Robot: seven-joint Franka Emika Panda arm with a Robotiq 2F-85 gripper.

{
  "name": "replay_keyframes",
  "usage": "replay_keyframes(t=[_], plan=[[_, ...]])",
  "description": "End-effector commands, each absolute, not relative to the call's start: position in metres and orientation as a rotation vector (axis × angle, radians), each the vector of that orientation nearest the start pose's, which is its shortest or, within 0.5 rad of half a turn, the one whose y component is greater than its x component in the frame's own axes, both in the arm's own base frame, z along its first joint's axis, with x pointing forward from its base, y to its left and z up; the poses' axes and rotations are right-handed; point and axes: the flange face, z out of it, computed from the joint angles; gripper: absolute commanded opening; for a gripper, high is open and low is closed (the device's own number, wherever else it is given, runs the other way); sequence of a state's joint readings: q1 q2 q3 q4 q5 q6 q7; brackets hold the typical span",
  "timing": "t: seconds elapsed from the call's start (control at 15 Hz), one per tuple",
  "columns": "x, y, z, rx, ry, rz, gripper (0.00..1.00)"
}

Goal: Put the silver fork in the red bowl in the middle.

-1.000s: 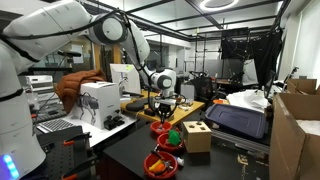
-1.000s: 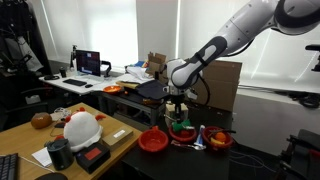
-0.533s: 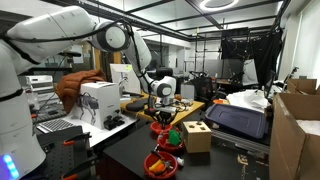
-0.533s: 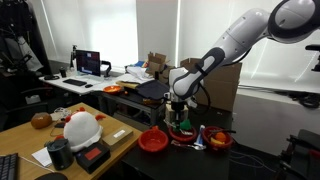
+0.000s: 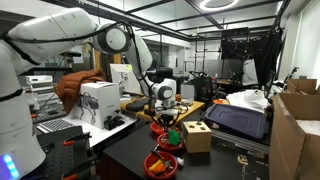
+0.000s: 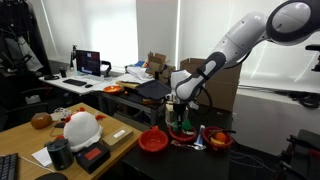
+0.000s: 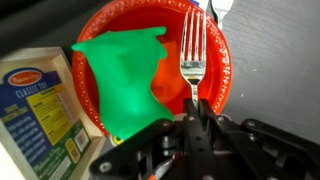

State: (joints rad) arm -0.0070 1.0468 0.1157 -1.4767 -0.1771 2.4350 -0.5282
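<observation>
My gripper needs to put the silver fork down next to the green object inside the middle red bowl (image 5: 166, 138) (image 7: 187, 84).
In the wrist view the silver fork (image 7: 192, 55) points away from me, tines far. My gripper (image 7: 193, 108) is shut on its handle. The fork hangs over the right half of a red bowl (image 7: 222, 60). A green object (image 7: 125, 70) fills that bowl's left half. In both exterior views the gripper (image 5: 166, 118) (image 6: 180, 116) points straight down just above the middle red bowl (image 5: 170, 142) (image 6: 184, 132) of a row of three. The fork is too thin to make out there.
Two more red bowls (image 6: 153, 141) (image 6: 219, 140) flank the middle one. A wooden block box (image 5: 197, 136) stands close beside the bowls. This box, with a printed label, lies left of the bowl. A white device (image 5: 98, 100) and clutter crowd the adjoining table.
The arm has shifted slightly sideways and down over the middle bowl, with the fork still in the gripper.
</observation>
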Motion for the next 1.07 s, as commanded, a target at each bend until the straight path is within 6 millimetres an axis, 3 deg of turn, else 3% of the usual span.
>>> replay_keyframes(t=[0.0, 0.6, 1.0], plan=[[0.679, 0.051, 0.036, -2.931, -1.186, 0.139, 0.02], [0.671, 0.044, 0.027, -2.935, -1.279, 0.176, 0.02], [0.666, 0.057, 0.025, -2.906, -1.372, 0.213, 0.02]])
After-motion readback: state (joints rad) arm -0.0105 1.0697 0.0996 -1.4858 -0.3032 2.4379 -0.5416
